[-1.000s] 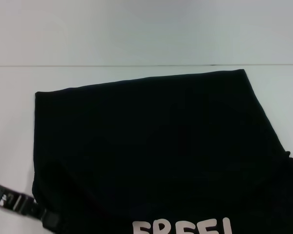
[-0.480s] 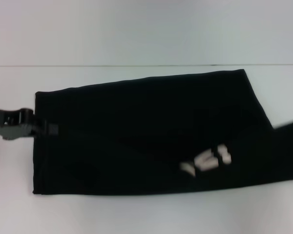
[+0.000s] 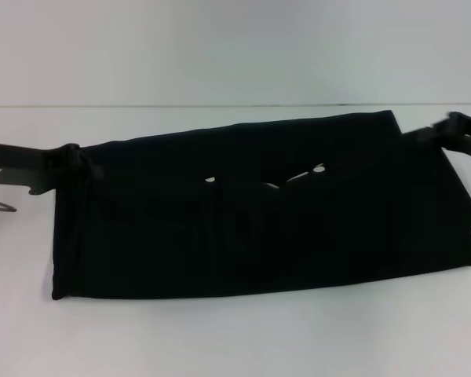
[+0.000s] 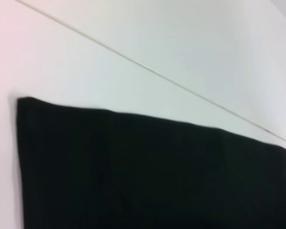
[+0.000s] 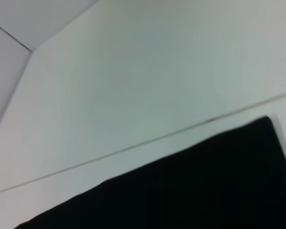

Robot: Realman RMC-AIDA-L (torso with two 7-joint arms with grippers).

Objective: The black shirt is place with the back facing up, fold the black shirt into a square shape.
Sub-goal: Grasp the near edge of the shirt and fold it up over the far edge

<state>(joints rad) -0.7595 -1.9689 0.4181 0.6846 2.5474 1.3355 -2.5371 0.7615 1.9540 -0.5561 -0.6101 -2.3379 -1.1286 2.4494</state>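
Note:
I will use my left gripper to let go of the black shirt's folded-over corner on the shirt's far edge (image 3: 103, 140) (image 4: 62, 107), close to the thin seam line.
The black shirt (image 3: 259, 228) lies on the white table as a wide band, its near part folded over onto the far part. Small pale bits of lettering (image 3: 298, 177) peek out along the folded edge. My left gripper (image 3: 77, 161) is at the shirt's far left corner, shut on bunched fabric. My right gripper (image 3: 443, 132) is at the far right corner, where the top layer tapers into it. The left wrist view shows the shirt (image 4: 157, 176) and the right wrist view shows the shirt (image 5: 205, 191), both flat with no fingers in the picture.
The white table (image 3: 235, 338) extends on all sides of the shirt. A thin seam line (image 3: 180, 105) runs across the table just beyond the shirt's far edge.
Both grippers have moved from the near edge to the far edge, drawing the shirt's near part over. The lettering that faced up is now almost hidden in the fold.

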